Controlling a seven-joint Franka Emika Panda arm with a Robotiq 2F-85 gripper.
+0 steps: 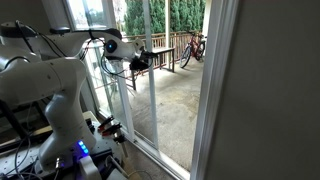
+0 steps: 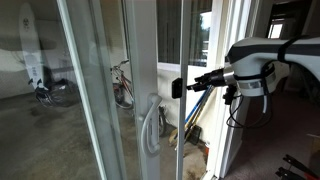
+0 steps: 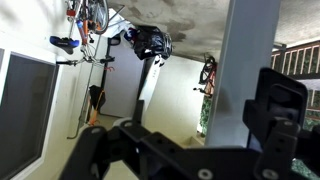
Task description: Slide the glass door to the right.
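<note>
I need to next close my gripper at the black fitting on the slim white edge stile [image 1: 150, 59] [image 3: 238, 98] of the glass door, at about mid height above the door's white handle.
The glass door is a tall clear panel with a slim white edge stile [image 2: 160, 50] and a white handle [image 2: 150, 125]. It also shows in an exterior view [image 1: 152, 100] and as a pale upright bar in the wrist view [image 3: 250, 60]. My gripper [image 2: 178, 88] is at the stile's edge at about mid height, above the handle, with the arm reaching in level. In an exterior view my gripper [image 1: 146, 60] is up against the same stile. In the wrist view its dark fingers [image 3: 190, 135] are spread, with the stile between them. It looks open.
A broad white wall jamb [image 1: 222, 90] stands beyond the gap beside the door. Outside are a concrete deck [image 1: 170, 100], a wooden railing [image 1: 165, 45] and bicycles [image 1: 192, 47]. The robot base with its cables [image 1: 90, 145] stands close to the glass.
</note>
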